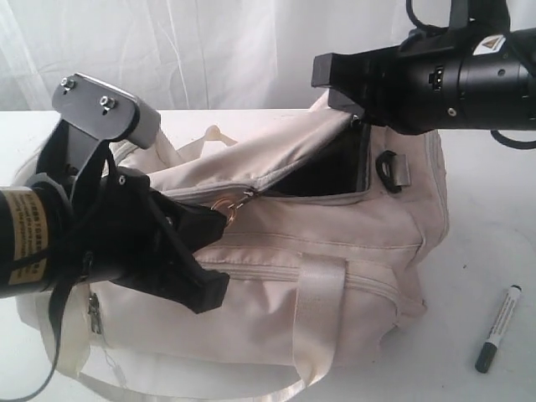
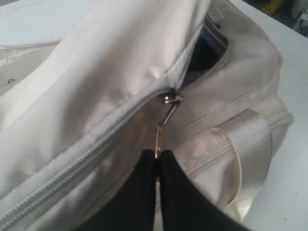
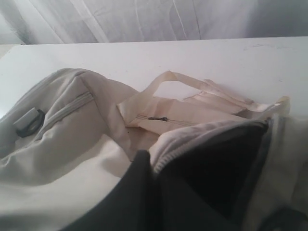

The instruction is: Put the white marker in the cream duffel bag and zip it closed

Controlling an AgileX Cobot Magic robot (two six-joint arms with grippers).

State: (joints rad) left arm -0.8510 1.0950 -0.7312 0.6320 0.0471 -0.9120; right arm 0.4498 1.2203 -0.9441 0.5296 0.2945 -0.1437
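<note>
I hold the flap's far end with my right gripper, well away from the zipper pull, so it should open and take the bag's zip edge (image 1: 273, 182) close beside the zipper pull.
The cream duffel bag (image 1: 335, 243) lies on the table with its top flap (image 1: 251, 159) partly unzipped and a dark opening (image 1: 327, 172) on its right side. My left gripper (image 1: 223, 218) (image 2: 158, 153) is shut on the gold zipper pull (image 2: 166, 120) (image 1: 237, 203) where the zip teeth part. At the far end of the opening my right gripper (image 1: 347, 100) (image 3: 153, 163) is shut on the flap's zip edge (image 3: 168, 154) and holds it raised. The white marker (image 1: 500, 328) with its dark cap lies on the table right of the bag, outside it.
A webbing handle (image 1: 318, 293) crosses the bag's front over the front pocket zip, and another handle (image 3: 192, 82) lies behind. A black plastic loop (image 1: 388, 167) sits on the bag's right end. White table (image 1: 494, 209) surrounds the bag; a white curtain hangs behind.
</note>
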